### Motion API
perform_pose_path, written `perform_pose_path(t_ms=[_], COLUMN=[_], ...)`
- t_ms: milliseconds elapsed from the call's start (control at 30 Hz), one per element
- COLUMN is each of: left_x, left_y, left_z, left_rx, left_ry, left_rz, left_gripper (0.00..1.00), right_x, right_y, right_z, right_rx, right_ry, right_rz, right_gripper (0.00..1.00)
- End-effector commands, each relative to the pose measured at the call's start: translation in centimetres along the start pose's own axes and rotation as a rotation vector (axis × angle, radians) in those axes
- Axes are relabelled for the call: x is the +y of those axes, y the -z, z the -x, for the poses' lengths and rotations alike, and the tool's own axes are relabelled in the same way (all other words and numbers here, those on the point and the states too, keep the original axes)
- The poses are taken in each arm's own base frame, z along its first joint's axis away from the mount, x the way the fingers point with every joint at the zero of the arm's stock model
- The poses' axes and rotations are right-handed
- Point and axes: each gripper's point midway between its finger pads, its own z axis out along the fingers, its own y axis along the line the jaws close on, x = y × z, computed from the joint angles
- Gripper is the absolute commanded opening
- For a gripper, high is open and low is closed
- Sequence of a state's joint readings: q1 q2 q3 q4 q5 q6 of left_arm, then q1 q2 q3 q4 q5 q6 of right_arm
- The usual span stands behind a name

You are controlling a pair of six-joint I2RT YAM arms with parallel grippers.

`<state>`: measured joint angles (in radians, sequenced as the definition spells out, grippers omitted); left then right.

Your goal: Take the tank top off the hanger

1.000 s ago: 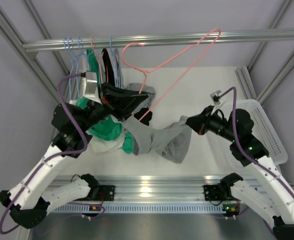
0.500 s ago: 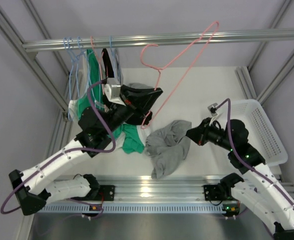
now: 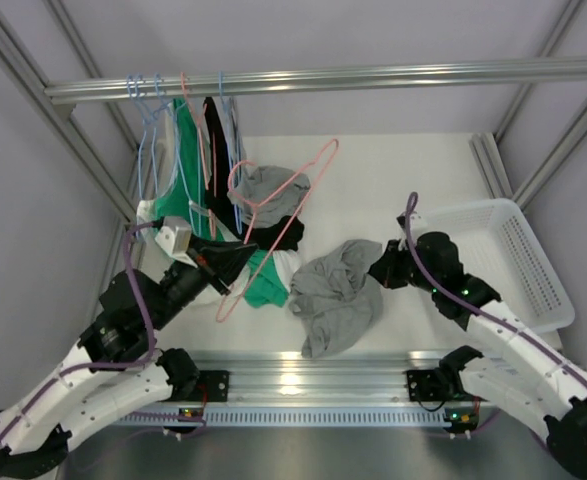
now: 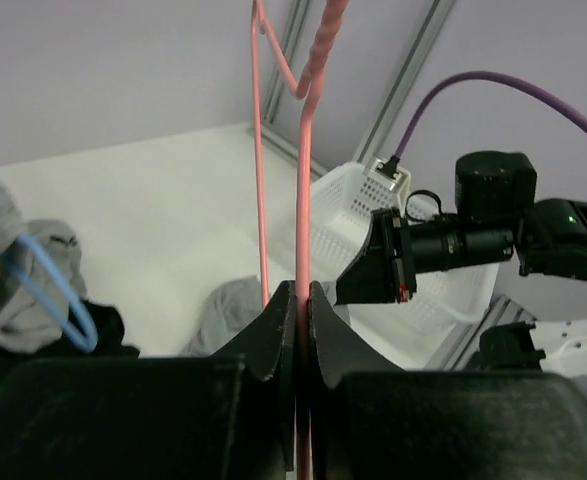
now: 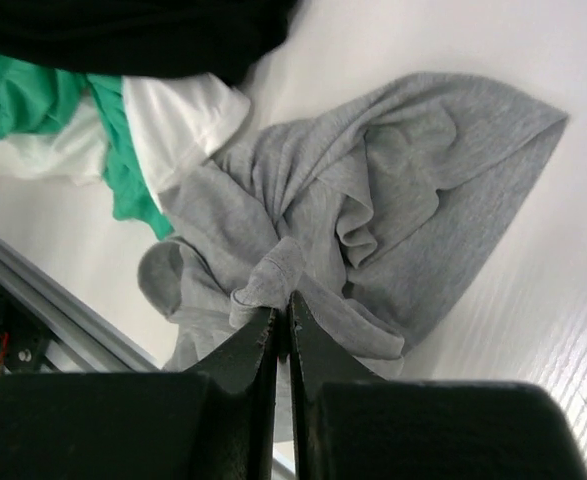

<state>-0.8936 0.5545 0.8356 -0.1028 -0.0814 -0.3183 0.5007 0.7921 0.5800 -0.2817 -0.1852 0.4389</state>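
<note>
My left gripper should release the pink wire hanger, now tilted over the clothes pile, on the bar's empty part (image 3: 320,78), which is beyond the black garment that is hanging there.
The pink wire hanger (image 3: 291,185) is bare and tilted over the clothes pile. My left gripper (image 3: 247,255) is shut on its wire, which runs up between the jaws in the left wrist view (image 4: 301,296). The grey tank top (image 3: 335,295) lies crumpled on the white table, off the hanger. My right gripper (image 3: 377,269) is at its right edge. In the right wrist view the right gripper (image 5: 282,312) is shut on a raised fold of the grey tank top (image 5: 403,220).
Blue and pink hangers with green and black garments (image 3: 188,150) hang from the rail (image 3: 373,77) at back left. A pile of green, white, black and grey clothes (image 3: 268,235) lies beneath. A white basket (image 3: 518,250) stands at the right.
The tank top slid off the hanger and dropped onto the table. My left arm drew the bare hanger down from the rail toward the near left. The right gripper kept its hold.
</note>
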Motion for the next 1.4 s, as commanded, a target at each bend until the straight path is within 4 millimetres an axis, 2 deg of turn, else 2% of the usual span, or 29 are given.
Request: perform_pose_path(t_ms=[0, 33, 67, 100, 133, 167, 200, 233, 267, 300, 367, 400, 500, 567, 600, 633, 667, 700, 733, 800, 833, 900, 967, 1033, 1067, 1100, 1200, 1300, 1367], left_x=[2.2, 2.9, 3.8, 4.2, 5.1, 4.9, 4.8, 4.8, 3.9, 3.5, 3.5, 3.5, 3.6, 3.4, 2.7, 2.6, 1.5, 1.3, 0.7, 0.7, 1.0, 1.5, 2.3, 2.8, 2.8, 2.8, 2.2, 1.8, 2.3], left_y=[2.3, 2.1, 1.9, 1.6, 0.9, 0.4, 0.1, -0.5, -1.0, -1.3, -2.1, -2.4, -3.8, -4.9, -5.2, -5.8, -6.2, -7.1, -7.6, -9.0, -9.2, -10.1, -10.4, -11.8, -12.4, -14.3, -17.3, -19.5, -20.3], left_z=[-2.6, -3.4, -3.0, -3.1, -5.1, -3.3, -3.1, -4.0, -2.5, -2.0, -1.5, -0.4, -0.2, 1.0, 1.3, 2.4, 2.8, 2.5, 4.0, 4.0, 5.5, 5.5, 7.1, 6.8, 8.1, 6.7, 6.9, 6.8, 6.3], left_rx=[0.1, 0.134, 0.135, 0.155, 0.251, 0.238, 0.263, 0.323, 0.298, 0.291, 0.286, 0.261, 0.268, 0.237, 0.231, 0.201, 0.188, 0.199, 0.169, 0.17, 0.126, 0.117, 0.061, 0.055, 0.02, 0.055, 0.049, 0.049, 0.056], left_ry=[0.003, 0.002, 0.002, 0.001, -0.004, 0.005, 0.009, 0.009, 0.025, 0.036, 0.043, 0.045, 0.031, 0.042, 0.041, 0.024, 0.016, -0.008, -0.003, -0.008, 0.004, -0.001, 0.0, -0.032, -0.033, -0.072, -0.084, -0.088, -0.083], left_rz=[0.107, 0.148, 0.207, 0.243, 0.298, 0.325, 0.334, 0.347, 0.32, 0.312, 0.329, 0.337, 0.356, 0.385, 0.374, 0.402, 0.378, 0.385, 0.379, 0.403, 0.439, 0.483, 0.557, 0.601, 0.617, 0.627, 0.619, 0.607, 0.612], left_gripper=[0.0, 0.0, 0.0, 0.0, 0.0, 0.0, 0.0, 0.0, 0.0, 0.0, 0.0, 0.0, 0.0, 0.0, 0.0, 0.0, 0.0, 0.0, 0.0, 0.0, 0.0, 0.0, 0.0, 0.0, 0.0, 0.0, 0.0, 0.0, 0.0], right_x=[0.1, 0.1, -0.2, -0.7, -1.1, -1.3, -1.6, -2.0, -2.1, -2.1, -2.6, -2.7, -2.9, -3.0, -3.1, -3.1, -3.1, -3.1, -3.0, -2.9, -2.7, -2.5, -2.2, -1.8, -1.4, -1.1, -0.6, -0.2, -0.1], right_y=[-2.9, -3.2, -3.4, -3.3, -3.0, -2.6, -1.8, -1.4, -1.0, -0.5, -0.1, 0.1, 0.0, -0.1, -0.2, -0.3, -0.4, -0.4, -0.4, -0.3, -0.3, -0.1, -0.1, 0.0, 0.1, 0.2, 0.7, 1.2, 1.4], right_z=[-0.7, -1.0, -1.0, -0.3, -0.1, 0.4, 1.6, 1.7, 2.0, 2.9, 2.8, 3.1, 3.0, 2.8, 2.7, 2.7, 2.7, 2.8, 2.9, 3.1, 3.2, 3.5, 3.6, 3.7, 3.9, 4.2, 5.0, 5.5, 5.4], right_rx=[0.034, 0.046, 0.053, 0.029, 0.019, -0.005, -0.062, -0.062, -0.068, -0.087, -0.068, -0.078, -0.075, -0.065, -0.061, -0.059, -0.055, -0.055, -0.055, -0.06, -0.062, -0.073, -0.074, -0.073, -0.075, -0.082, -0.11, -0.133, -0.135], right_ry=[0.016, 0.025, 0.032, 0.034, 0.029, 0.024, 0.027, 0.029, 0.044, 0.053, 0.074, 0.077, 0.086, 0.09, 0.089, 0.092, 0.093, 0.095, 0.097, 0.094, 0.094, 0.091, 0.094, 0.098, 0.099, 0.098, 0.103, 0.105, 0.108], right_rz=[0.003, -0.008, -0.027, -0.066, -0.094, -0.109, -0.141, -0.167, -0.179, -0.196, -0.23, -0.242, -0.245, -0.247, -0.252, -0.252, -0.252, -0.252, -0.25, -0.246, -0.242, -0.235, -0.218, -0.198, -0.182, -0.174, -0.159, -0.145, -0.136], right_gripper=[0.05, 0.13, 0.4, 0.51, 0.6, 0.88, 0.99, 0.99, 0.99, 0.99, 0.99, 0.99, 0.99, 0.99, 0.99, 0.99, 0.99, 0.99, 0.99, 0.99, 0.99, 0.99, 0.99, 0.99, 0.99, 0.99, 0.99, 0.99, 0.99])
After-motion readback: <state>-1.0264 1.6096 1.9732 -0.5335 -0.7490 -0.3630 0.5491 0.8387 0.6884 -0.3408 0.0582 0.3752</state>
